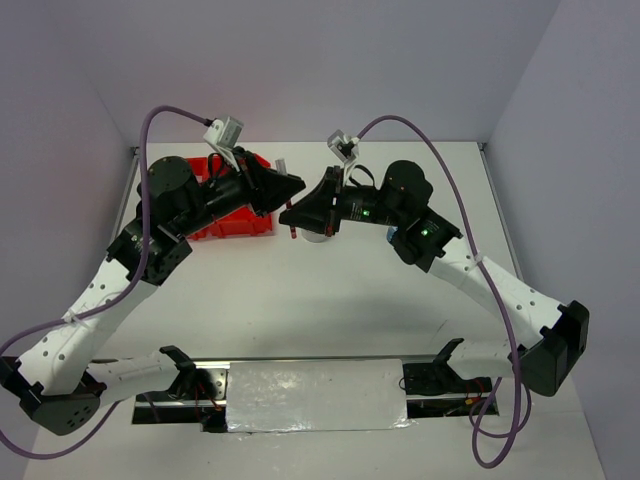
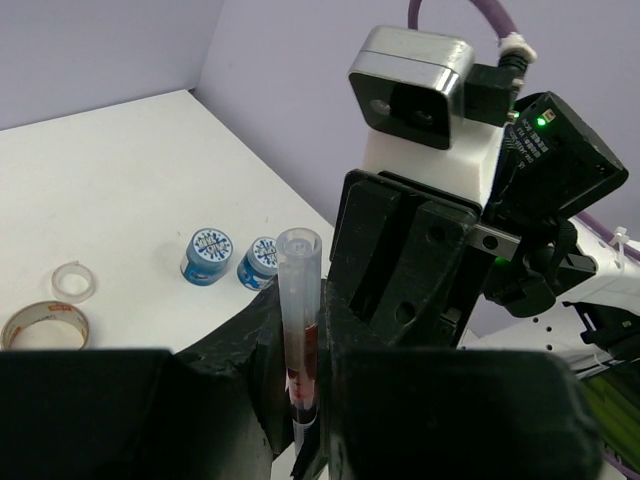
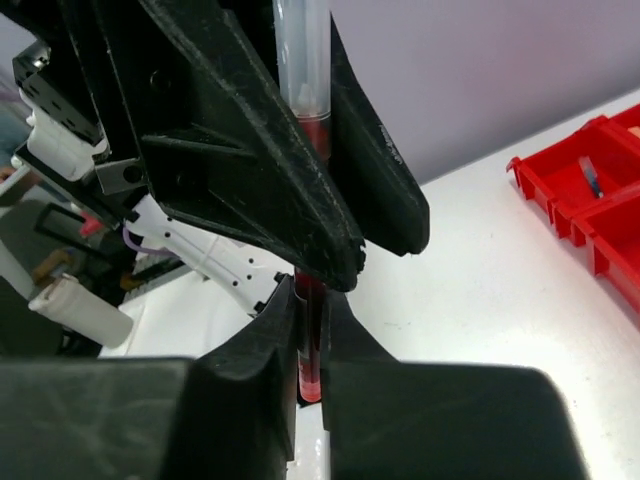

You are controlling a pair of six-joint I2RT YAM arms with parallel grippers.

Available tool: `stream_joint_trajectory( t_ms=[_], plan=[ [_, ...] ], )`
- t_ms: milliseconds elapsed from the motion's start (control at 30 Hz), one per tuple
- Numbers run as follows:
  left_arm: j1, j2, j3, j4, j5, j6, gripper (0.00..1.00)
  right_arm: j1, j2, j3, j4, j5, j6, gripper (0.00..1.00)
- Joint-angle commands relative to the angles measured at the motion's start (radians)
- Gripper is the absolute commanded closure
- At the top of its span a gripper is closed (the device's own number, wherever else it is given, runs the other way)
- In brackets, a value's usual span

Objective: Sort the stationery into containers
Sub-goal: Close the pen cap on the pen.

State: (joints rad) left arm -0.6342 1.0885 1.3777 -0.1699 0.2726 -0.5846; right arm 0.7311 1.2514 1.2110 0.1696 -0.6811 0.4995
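Note:
I need to open my left gripper, which holds the pen's middle and crowds my right gripper, back it off and take the clear end (image 1: 281,166) with it while my right gripper steadies the pen.
A thin red pen (image 2: 298,300) with a clear barrel stands between the fingers of my left gripper (image 2: 300,335), which is shut on it. My right gripper (image 3: 310,345) is shut on the pen's red end (image 3: 310,360), tip to tip with the left one above the table's middle. From the top camera the two grippers meet just right of the red containers (image 1: 235,222), left gripper (image 1: 298,187) above right gripper (image 1: 291,213), with a bit of the pen (image 1: 291,233) showing below them. Two blue-white tubs (image 2: 207,256) (image 2: 260,262) stand on the table.
A clear tape ring (image 2: 74,281) and a tan-brown tape ring (image 2: 45,327) lie on the white table near the tubs. The red bin (image 3: 590,200) shows a blue item (image 3: 590,178) in one compartment. Purple cables arc over both arms.

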Motion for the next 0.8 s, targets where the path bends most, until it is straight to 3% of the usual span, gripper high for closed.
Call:
stream_joint_trajectory(
  t_ms=[0,67,133,333,367,633,767],
  plan=[
    [-0.005,-0.03,0.0,0.072,0.05,-0.02,1.0,0.002,0.013,0.039,0.071,0.011,0.013,1.0],
    [-0.005,-0.033,0.0,0.07,0.045,-0.014,0.98,0.002,0.01,0.041,0.067,0.015,0.007,1.0],
    [-0.005,-0.039,0.001,0.067,0.033,-0.009,0.89,0.005,0.005,0.041,0.056,0.021,-0.001,1.0],
    [-0.005,-0.045,0.011,0.055,0.017,0.015,0.61,0.013,-0.001,0.048,0.025,0.031,-0.026,1.0],
    [-0.005,-0.047,0.011,0.056,0.014,0.017,0.52,0.014,-0.001,0.048,0.024,0.029,-0.027,1.0],
    [-0.005,-0.055,0.02,0.053,0.0,0.034,0.34,0.014,-0.006,0.053,-0.004,0.034,-0.041,1.0],
    [-0.005,-0.042,0.037,0.029,-0.019,0.048,0.13,0.016,-0.001,0.061,-0.01,0.022,-0.041,1.0]
  ],
)
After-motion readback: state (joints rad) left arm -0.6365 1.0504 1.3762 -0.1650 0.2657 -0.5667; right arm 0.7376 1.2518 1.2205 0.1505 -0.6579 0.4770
